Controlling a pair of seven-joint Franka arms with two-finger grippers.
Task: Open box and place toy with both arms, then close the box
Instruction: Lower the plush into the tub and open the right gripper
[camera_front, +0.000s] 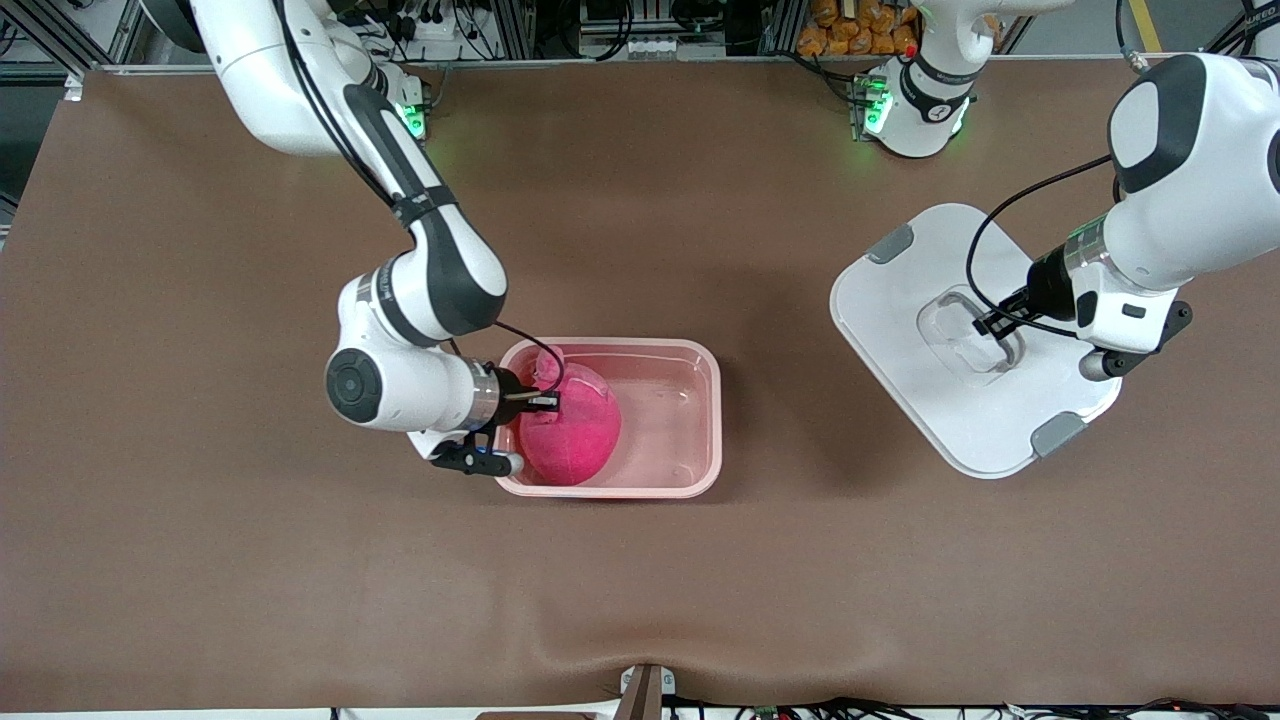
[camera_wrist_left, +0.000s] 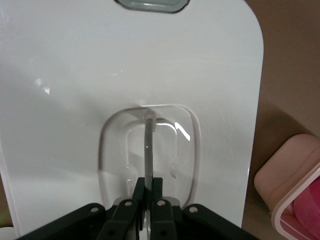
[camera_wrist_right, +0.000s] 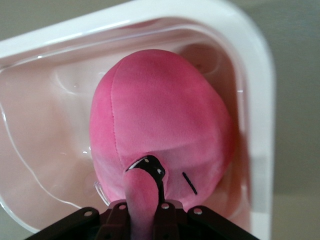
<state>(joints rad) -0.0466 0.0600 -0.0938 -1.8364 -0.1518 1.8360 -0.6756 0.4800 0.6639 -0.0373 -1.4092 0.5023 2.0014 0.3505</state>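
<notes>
Next, my right gripper releases the bright pink toy in the middle of the pale pink box's bottom (camera_front: 614, 434) (camera_wrist_right: 102, 121).
The box (camera_front: 712, 420), a pale pink tub, stands open in the middle of the table. The bright pink toy (camera_front: 575, 430) is inside it, at the end toward the right arm. My right gripper (camera_front: 545, 402) is shut on a lighter pink part of the toy (camera_wrist_right: 142, 200), with the toy's body (camera_wrist_right: 155, 115) low between the box's walls (camera_wrist_right: 260, 125). The white lid (camera_front: 900, 330) is off the box, toward the left arm's end of the table. My left gripper (camera_front: 990, 325) is shut on the thin handle (camera_wrist_left: 148, 145) in the lid's recess (camera_wrist_left: 75, 100).
Grey clips (camera_front: 892, 243) (camera_front: 1058, 434) sit on the lid's two short ends. The part of the box toward the left arm (camera_front: 670, 400) holds nothing. A corner of the box (camera_wrist_left: 295, 170) shows in the left wrist view. Brown cloth (camera_front: 640, 600) covers the table.
</notes>
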